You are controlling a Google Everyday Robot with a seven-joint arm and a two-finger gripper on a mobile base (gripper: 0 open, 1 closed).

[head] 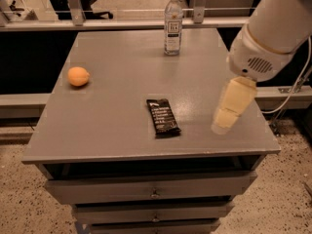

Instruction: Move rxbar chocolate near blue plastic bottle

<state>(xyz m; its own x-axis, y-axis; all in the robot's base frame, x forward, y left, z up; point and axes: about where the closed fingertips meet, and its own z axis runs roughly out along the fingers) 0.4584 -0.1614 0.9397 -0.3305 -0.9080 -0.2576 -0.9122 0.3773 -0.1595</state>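
The black bar has to be carried to the plastic bottle. So next my gripper closes on the middle of the rxbar chocolate (163,117).
The rxbar chocolate (163,117) is a flat black-wrapped bar lying on the grey table top (122,57), near the front and a little right of centre. The plastic bottle (173,24) stands upright at the table's far edge, clear with a white cap and white label. My gripper (225,121) hangs from the white arm over the table's front right part, to the right of the bar and apart from it. It holds nothing that I can see.
An orange fruit (78,76) sits on the left side of the table. Drawers (153,189) run below the table's front edge. A metal rail (122,23) and glass lie behind the table. A white cable (297,91) hangs at the right.
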